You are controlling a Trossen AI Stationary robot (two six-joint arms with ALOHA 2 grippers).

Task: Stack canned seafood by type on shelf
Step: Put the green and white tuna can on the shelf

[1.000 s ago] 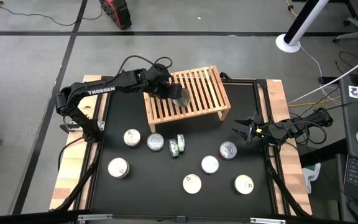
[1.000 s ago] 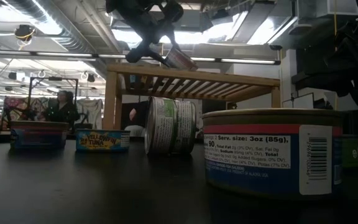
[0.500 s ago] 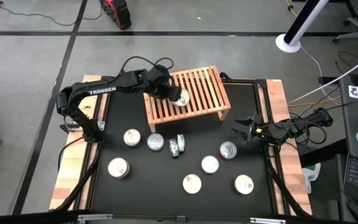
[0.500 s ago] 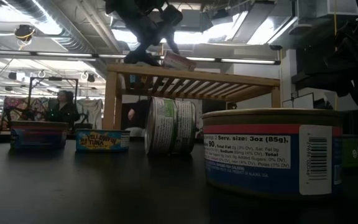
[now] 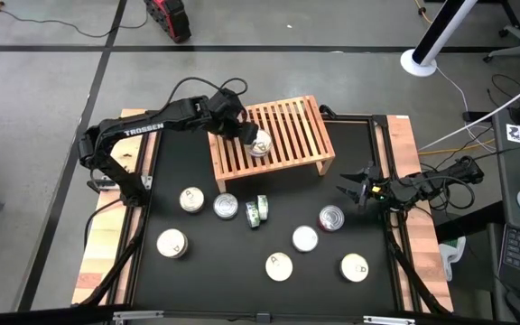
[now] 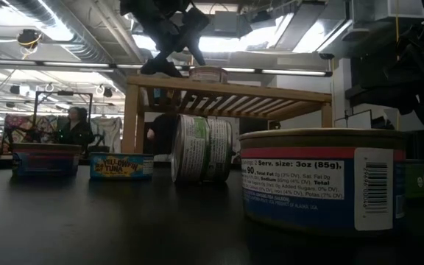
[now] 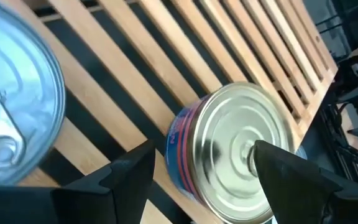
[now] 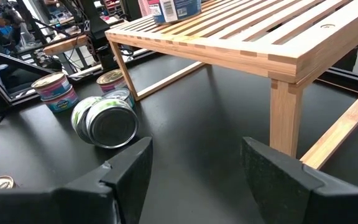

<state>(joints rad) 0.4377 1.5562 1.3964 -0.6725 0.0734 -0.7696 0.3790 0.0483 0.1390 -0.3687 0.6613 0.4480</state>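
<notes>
Next, I grip the flat ends of the green tin (image 5: 252, 214) lying sideways, nearer the silver-lidded tin, with my left gripper.
One tin of the canned seafood (image 5: 260, 144), silver lid up and with a red and blue side label (image 7: 182, 134), lies flat on the slats of the light-wood shelf (image 5: 296, 135). My left gripper (image 5: 248, 136) is open just above it. Its fingers (image 7: 129, 180) stand on either side of the tin without touching it; the low view shows them raised to the tin's (image 6: 208, 73) left. A second tin (image 7: 11, 112) with a pull tab sits on the slats beside it. My right gripper (image 5: 357, 191) waits open at the table's right side.
Several tins stand on the black tabletop in front of the shelf (image 5: 191, 199) (image 5: 227, 206) (image 5: 331, 218) (image 5: 279, 265). A pair (image 5: 256, 212) lies on its side. Wooden rails (image 5: 106, 244) line the table's left and right edges. Bare slats remain on the shelf's right half (image 5: 310, 126).
My left gripper has set the tilted tin down flat on the shelf slats, then opened and let go. It has drawn back a little toward the table's left and far side. The tin stays where it was put.
</notes>
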